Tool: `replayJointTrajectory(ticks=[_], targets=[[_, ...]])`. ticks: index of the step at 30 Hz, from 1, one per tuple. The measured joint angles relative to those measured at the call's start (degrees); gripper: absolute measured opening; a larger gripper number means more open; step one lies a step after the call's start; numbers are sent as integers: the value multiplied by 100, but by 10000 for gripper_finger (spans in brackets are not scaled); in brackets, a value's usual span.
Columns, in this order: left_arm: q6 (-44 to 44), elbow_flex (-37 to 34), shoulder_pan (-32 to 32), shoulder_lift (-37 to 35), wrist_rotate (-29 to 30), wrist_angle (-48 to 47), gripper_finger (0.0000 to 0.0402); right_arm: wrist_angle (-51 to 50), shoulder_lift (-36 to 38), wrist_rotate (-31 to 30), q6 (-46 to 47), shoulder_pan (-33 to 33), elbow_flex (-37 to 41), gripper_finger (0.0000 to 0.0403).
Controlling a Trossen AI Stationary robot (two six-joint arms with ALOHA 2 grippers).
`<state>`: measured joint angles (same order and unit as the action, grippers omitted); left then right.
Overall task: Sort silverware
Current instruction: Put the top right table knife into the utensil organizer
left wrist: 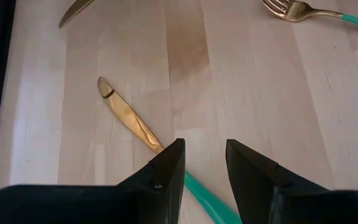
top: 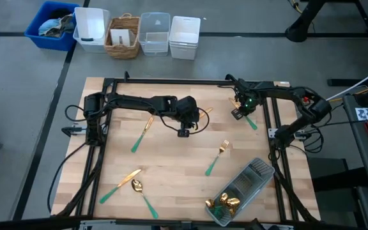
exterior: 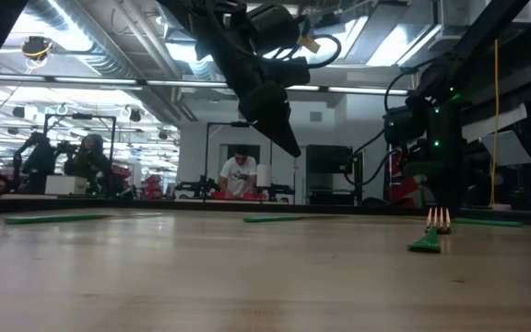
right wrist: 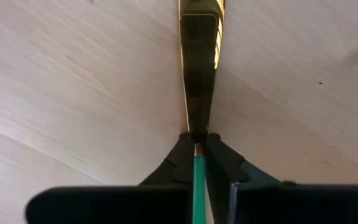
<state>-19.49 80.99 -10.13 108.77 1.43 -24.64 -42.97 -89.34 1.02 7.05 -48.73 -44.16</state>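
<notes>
I should close my left gripper on the gold blade (top: 234, 102) (left wrist: 74, 10) of the knife in my right gripper, because the knife is to be passed from hand to hand.
Silverware with gold heads and teal handles lies scattered on the wooden table: a knife (top: 142, 133), a fork (top: 216, 160), another knife (top: 121, 184) and a spoon (top: 143, 195). My right gripper (top: 238, 114) stands at the far right, pointing down, shut on a knife (top: 250, 121). My left gripper (top: 184, 132) hangs open above the table's middle, over another knife (left wrist: 129, 115) whose teal handle (left wrist: 207, 200) runs under its fingers. A grey tray (top: 260, 171) at the near right holds gold-headed pieces (top: 222, 204). My right gripper pinches the knife between its two fingers where the teal handle meets the gold blade (right wrist: 197, 144). The fingers come from above, pointing down, and lie across the knife. The blade (right wrist: 199, 62) runs on past them, low over the tabletop; whether it is lifted clear I cannot tell.
A black frame (top: 171, 81) borders the table. Beyond the far edge stand a blue bin (top: 51, 25), white and clear containers (top: 153, 33) and a wicker basket (top: 123, 37). People show in the room behind (exterior: 240, 171).
</notes>
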Motion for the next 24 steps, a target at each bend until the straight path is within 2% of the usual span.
replayJointTrajectory(ticks=[7, 12, 20, 24], targets=[[-17, 2, -14, 0, 0, -40, 109, 10, -4, 22, 0, 0, 4, 45], [-42, 2, -123, 0, -13, -85, 109, 14, -7, 395, 2, -15, 7, 47], [-33, 2, -332, 2, -509, -161, 109, -28, -18, 494, 2, -15, -38, 47], [20, 2, -392, 2, -597, -175, 109, -96, -39, 751, 3, 2, -186, 48]])
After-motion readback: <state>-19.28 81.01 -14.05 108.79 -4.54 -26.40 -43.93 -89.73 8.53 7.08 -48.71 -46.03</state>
